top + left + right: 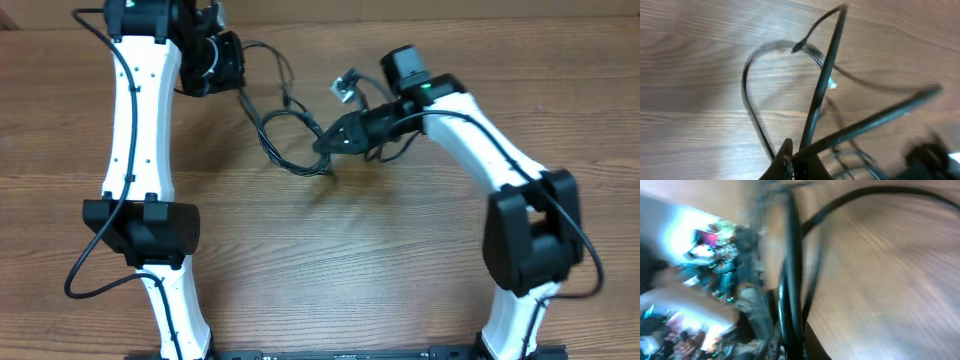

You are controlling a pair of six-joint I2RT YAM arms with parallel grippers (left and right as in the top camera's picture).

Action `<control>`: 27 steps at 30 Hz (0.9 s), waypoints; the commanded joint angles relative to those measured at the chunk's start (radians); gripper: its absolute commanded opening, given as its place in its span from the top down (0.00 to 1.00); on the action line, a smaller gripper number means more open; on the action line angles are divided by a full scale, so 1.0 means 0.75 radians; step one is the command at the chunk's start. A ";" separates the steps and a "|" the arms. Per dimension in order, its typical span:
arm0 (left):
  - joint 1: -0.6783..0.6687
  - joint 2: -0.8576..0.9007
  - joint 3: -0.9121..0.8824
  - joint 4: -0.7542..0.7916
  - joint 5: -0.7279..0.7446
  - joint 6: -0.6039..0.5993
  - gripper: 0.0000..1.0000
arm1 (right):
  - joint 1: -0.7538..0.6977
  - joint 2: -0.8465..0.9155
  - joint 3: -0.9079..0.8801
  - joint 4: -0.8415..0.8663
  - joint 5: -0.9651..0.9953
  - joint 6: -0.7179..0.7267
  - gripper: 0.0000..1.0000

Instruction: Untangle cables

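Note:
My left gripper holds the cables far from the coiled loop. It should open and take parts of the loop (306, 120) while my right gripper holds the loop still.
Thin black cables (266, 138) hang in a tangled loop above the wooden table (330, 260), between my two grippers. My left gripper (240, 90) is at the back left, shut on the cables' left end. In the left wrist view its jaws (792, 162) pinch strands of the cables (826, 75), which rise and curve away over the wood. At the loop's right side my right gripper (322, 145) is shut on the cables. The blurred right wrist view shows the cables (791, 275) running down between the right gripper's (792, 347) jaws. A small silvery wrist camera (347, 87) is behind the right gripper.
The left arm's black joint (140, 228) stands over the table's left side, and the right arm's black joint (530, 235) over its right side. Thicker black wires run along both white arms.

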 commanded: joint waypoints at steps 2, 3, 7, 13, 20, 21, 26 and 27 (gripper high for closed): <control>0.015 -0.004 -0.011 0.005 -0.156 -0.026 0.96 | -0.011 -0.214 0.010 -0.070 -0.309 -0.263 0.96; 0.013 -0.001 -0.025 0.005 -0.180 -0.040 0.96 | -0.011 -0.248 0.011 -0.071 -0.322 -0.263 0.96; 0.013 0.000 -0.145 0.046 -0.200 -0.078 0.96 | -0.009 -0.344 0.011 -0.047 -0.485 -0.262 0.96; 0.013 0.000 -0.416 0.182 -0.199 -0.091 0.96 | -0.036 -0.419 0.012 -0.031 -0.523 -0.211 0.96; -0.019 0.000 -0.616 0.160 -0.146 -0.108 0.96 | -0.116 -0.419 0.012 0.053 -0.065 0.208 0.96; -0.030 0.000 -0.624 0.149 -0.146 -0.097 0.96 | -0.115 -0.419 0.012 0.053 -0.056 0.209 0.96; -0.069 -0.001 -0.602 0.169 -0.138 0.072 0.73 | -0.101 -0.419 0.012 0.053 -0.058 0.208 0.96; -0.060 -0.001 -0.579 0.170 -0.138 0.095 0.73 | -0.101 -0.419 0.012 0.053 -0.058 0.208 0.96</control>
